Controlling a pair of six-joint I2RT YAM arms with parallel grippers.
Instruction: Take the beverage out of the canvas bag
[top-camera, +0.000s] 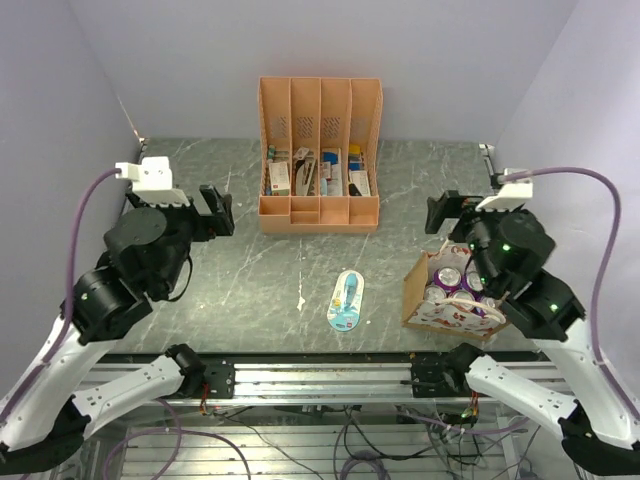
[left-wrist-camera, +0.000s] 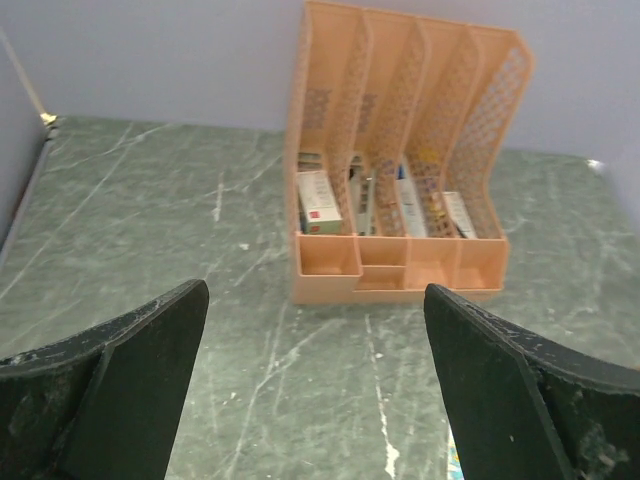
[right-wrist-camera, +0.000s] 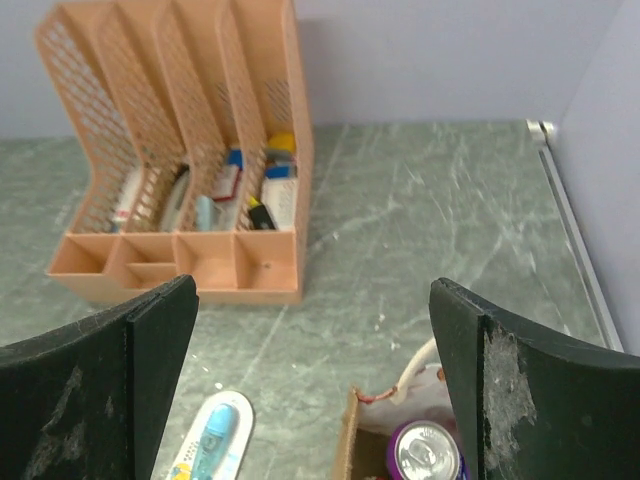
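Note:
My right gripper will close on the far rope handle (top-camera: 444, 246) (right-wrist-camera: 408, 375) of the canvas bag, near the bag's plain tan side.
The canvas bag (top-camera: 418, 292) stands at the right front of the table, tan with a white printed near face. Several purple beverage cans (top-camera: 446, 277) stand upright inside it. In the right wrist view the bag's corner (right-wrist-camera: 347, 447) and one silver can top (right-wrist-camera: 426, 452) show at the bottom edge. My right gripper (top-camera: 447, 212) is open and empty, held just behind and above the bag (right-wrist-camera: 312, 380). My left gripper (top-camera: 215, 210) is open and empty over the left table (left-wrist-camera: 315, 385), far from the bag.
An orange slotted desk organizer (top-camera: 320, 160) with small items stands at the back centre. A blister-packed blue item (top-camera: 345, 299) lies flat left of the bag. Walls close in on both sides. The table's front rail (top-camera: 320, 375) runs along the near edge.

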